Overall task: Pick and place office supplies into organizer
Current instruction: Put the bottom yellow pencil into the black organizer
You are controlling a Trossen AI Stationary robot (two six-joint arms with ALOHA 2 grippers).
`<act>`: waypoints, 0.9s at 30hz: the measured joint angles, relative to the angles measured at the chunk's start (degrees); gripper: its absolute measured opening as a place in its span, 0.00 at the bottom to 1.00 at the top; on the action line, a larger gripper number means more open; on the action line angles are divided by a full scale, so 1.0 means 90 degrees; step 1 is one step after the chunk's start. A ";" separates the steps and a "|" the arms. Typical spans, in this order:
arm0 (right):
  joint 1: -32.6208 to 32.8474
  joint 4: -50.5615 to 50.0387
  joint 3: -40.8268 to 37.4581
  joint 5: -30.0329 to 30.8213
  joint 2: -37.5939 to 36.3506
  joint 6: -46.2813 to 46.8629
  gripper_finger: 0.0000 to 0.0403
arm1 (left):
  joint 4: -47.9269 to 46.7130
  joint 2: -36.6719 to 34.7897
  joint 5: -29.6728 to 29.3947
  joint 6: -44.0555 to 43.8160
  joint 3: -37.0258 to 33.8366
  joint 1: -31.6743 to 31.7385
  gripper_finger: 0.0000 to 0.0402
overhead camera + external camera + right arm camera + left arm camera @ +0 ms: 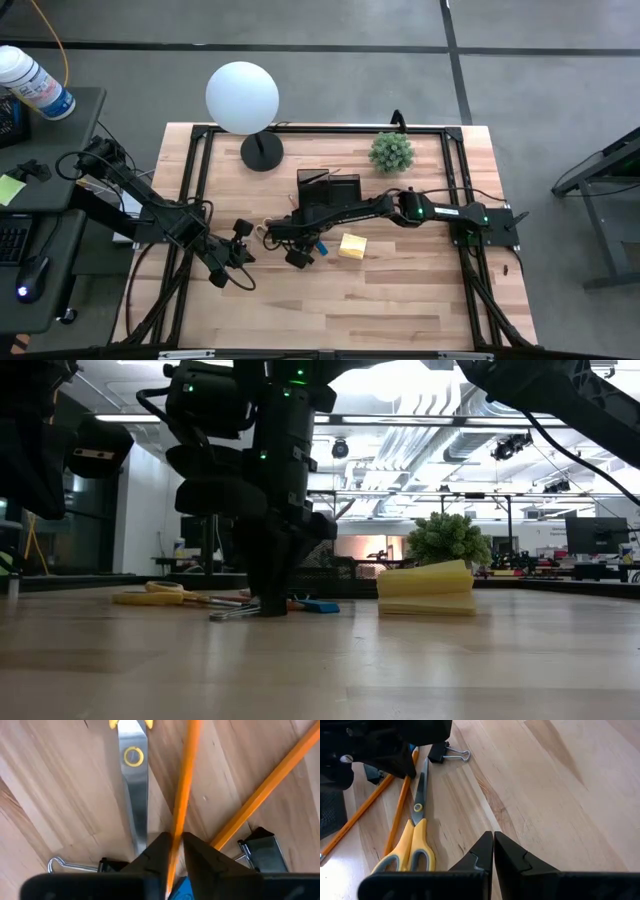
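My right gripper needs to open its fingers, as the scissors' point crowds them, then move away and grab the orange pencil closer to its end (170, 884) by the blue eraser.
On the wooden table lie yellow-handled scissors (415, 827), two orange pencils (402, 805), black binder clips (447, 754), a blue eraser (320, 605) and a yellow sticky-note pad (352, 246). The black organizer (328, 190) stands behind them, toward the far edge. My right gripper (175, 851) points straight down over this pile, shut on one orange pencil (184, 785) that runs beside the scissors' blade (134, 795). My left gripper (493, 851) hovers shut over bare wood left of the pile, holding nothing. My right gripper pinches the orange pencil's shaft (176, 832) between its two fingers (156, 855), close to the end that lies by the blue eraser. The fingers come from above, pointing down, and lie across the pencil. The pencil lies flat among the other supplies on the table.
A white globe lamp (243, 97) on a black base (262, 152) and a green plant (391, 152) stand along the far edge. The second pencil (265, 790) and a binder clip (260, 851) lie right beside the right fingers. Bare wood stretches toward the near edge.
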 joint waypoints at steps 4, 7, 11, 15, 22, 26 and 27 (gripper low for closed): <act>-0.0001 0.0000 0.0002 0.0008 0.0000 -0.0053 0.04 | -0.0004 0.0000 0.0000 0.0000 0.0001 -0.0001 0.01; -0.0001 0.0000 0.0005 0.0058 0.0000 -0.0063 0.03 | -0.0012 0.0000 0.0000 0.0000 0.0001 -0.0001 0.01; -0.0001 0.0004 0.0005 0.0065 0.0000 -0.0052 0.05 | -0.0049 0.0000 0.0000 -0.0038 0.0001 -0.0001 0.01; -0.0001 0.0033 0.0017 0.0111 -0.0005 -0.0050 0.02 | -0.0099 0.0000 0.0002 -0.0046 0.0001 -0.0001 0.01; -0.0006 0.0075 0.0027 0.0126 -0.0039 -0.0050 0.00 | -0.0099 0.0000 0.0002 -0.0049 0.0001 0.0002 0.01; -0.0008 0.0073 0.0027 0.0106 -0.0041 -0.0047 0.00 | -0.0099 0.0000 0.0000 -0.0049 0.0001 0.0001 0.01; -0.0008 0.0073 0.0027 0.0101 -0.0041 -0.0047 0.00 | -0.0099 0.0000 0.0001 -0.0049 0.0001 0.0000 0.01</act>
